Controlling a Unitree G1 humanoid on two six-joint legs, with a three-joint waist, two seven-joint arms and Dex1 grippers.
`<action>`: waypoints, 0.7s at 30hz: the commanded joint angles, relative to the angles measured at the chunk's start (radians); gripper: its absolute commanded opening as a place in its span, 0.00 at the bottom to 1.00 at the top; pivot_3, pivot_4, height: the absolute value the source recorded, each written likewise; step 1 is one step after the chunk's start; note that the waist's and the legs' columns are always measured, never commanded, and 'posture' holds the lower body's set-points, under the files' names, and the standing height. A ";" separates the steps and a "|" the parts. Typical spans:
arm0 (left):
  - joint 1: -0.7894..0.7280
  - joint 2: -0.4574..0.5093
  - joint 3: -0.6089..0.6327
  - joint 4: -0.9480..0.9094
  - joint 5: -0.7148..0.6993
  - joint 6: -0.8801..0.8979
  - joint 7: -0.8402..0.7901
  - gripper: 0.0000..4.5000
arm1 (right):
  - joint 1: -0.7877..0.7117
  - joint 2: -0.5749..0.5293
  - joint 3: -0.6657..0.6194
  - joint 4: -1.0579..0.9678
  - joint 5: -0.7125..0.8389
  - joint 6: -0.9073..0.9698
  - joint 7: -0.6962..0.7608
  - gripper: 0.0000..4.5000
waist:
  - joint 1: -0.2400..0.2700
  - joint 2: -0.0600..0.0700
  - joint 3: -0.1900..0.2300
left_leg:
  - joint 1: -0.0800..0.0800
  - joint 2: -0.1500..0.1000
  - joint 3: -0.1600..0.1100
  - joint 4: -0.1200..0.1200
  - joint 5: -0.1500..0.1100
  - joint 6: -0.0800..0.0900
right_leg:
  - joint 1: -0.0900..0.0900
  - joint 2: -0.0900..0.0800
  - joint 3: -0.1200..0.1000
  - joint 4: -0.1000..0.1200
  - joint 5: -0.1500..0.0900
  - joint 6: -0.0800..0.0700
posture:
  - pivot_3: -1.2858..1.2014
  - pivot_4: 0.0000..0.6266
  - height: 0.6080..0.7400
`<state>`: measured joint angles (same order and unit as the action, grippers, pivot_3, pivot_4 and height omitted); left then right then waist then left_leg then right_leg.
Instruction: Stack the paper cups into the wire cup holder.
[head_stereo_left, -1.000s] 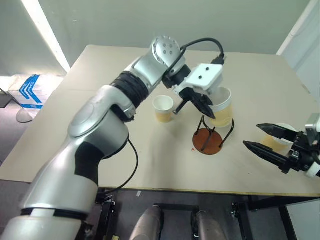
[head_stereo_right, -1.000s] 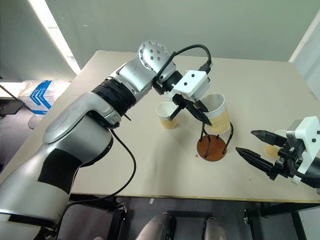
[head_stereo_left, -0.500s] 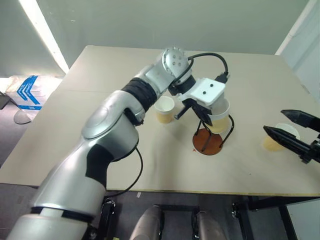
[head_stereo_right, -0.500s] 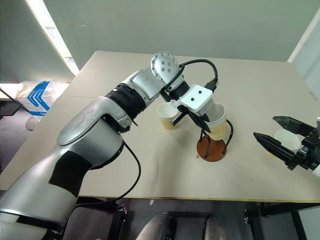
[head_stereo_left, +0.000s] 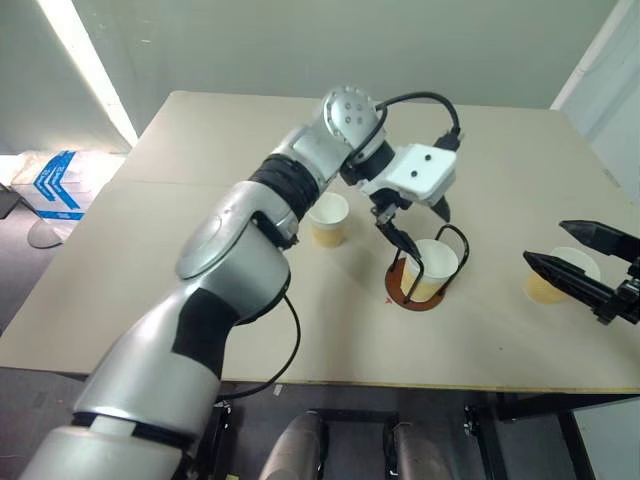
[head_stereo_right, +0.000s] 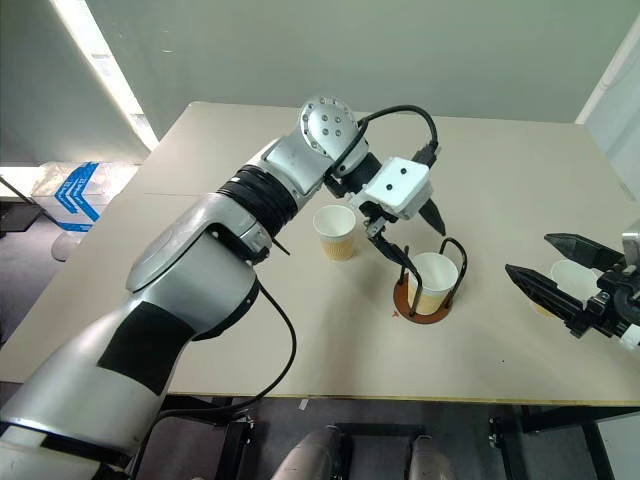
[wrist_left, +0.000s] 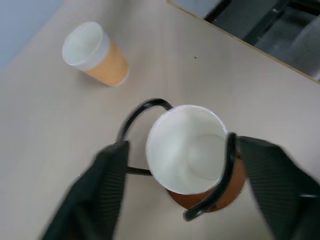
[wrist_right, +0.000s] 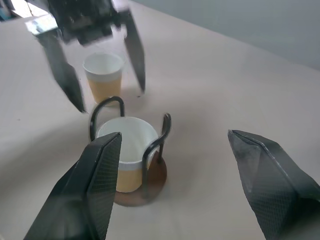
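Observation:
My right gripper needs to close on the rim of the paper cup (head_stereo_left: 598, 274) behind its fingers, on the cup's side that faces my body.
One paper cup (head_stereo_left: 430, 268) stands upright inside the wire cup holder (head_stereo_left: 403, 293), between its two black loops. My left gripper (head_stereo_left: 430, 238) hangs just above it, open, one finger on each side of the rim and touching nothing. A second paper cup (head_stereo_left: 328, 218) stands on the table just left of the holder. At the right edge a third paper cup (head_stereo_left: 543, 289) shows partly behind the fingers of my open right gripper (head_stereo_left: 548, 242). In the right wrist view, the right gripper (wrist_right: 175, 134) points toward the holder (wrist_right: 155, 175) with nothing between its fingers.
The beige table (head_stereo_left: 200, 260) has bare room to the left and at the back. Its front edge runs just below the holder. A blue-and-white box (head_stereo_left: 55, 180) lies on the floor to the left.
The left gripper lowered the cup it held into the holder and opened, letting it go. The right gripper rose and shifted a little to the right.

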<state>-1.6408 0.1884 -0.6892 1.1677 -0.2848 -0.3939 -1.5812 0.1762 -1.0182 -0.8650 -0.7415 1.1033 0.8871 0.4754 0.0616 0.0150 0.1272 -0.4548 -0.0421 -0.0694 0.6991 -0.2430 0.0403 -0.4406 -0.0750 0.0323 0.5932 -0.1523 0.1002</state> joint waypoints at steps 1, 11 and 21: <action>-0.045 0.025 0.130 0.003 0.002 0.018 -0.033 0.91 | -0.021 -0.060 0.035 0.028 -0.094 0.032 -0.066 0.80 | 0.000 0.000 0.000 | 0.000 0.000 0.000 0.000 0.000 0.000 | 0.000 0.000 0.000 0.000 0.000 0.000 | 0.52 0.24 1.00; 0.170 0.166 0.429 -0.226 -0.022 0.269 0.013 0.91 | -0.039 -0.271 0.247 0.127 -0.315 0.047 0.081 0.80 | -0.003 0.007 -0.003 | 0.000 0.001 0.002 0.000 -0.001 0.000 | -0.001 0.001 0.001 0.000 -0.001 0.002 | 0.52 0.24 1.00; 0.535 0.283 0.536 -0.811 -0.045 0.671 0.258 0.91 | -0.207 -0.358 0.583 0.397 -0.581 -0.145 0.262 0.80 | -0.004 0.007 -0.003 | 0.001 0.001 0.003 0.002 0.004 0.001 | -0.001 0.001 0.001 0.002 0.000 -0.001 | 0.52 0.24 1.00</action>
<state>-1.1137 0.4625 -0.1869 0.4330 -0.3161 0.2401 -1.3595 -0.0053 -1.3520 -0.2989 -0.3832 0.5740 0.7792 0.7118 0.0576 0.0222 0.1239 -0.4526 -0.0413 -0.0667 0.7006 -0.2391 0.0408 -0.4418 -0.0745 0.0339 0.5953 -0.1517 0.0991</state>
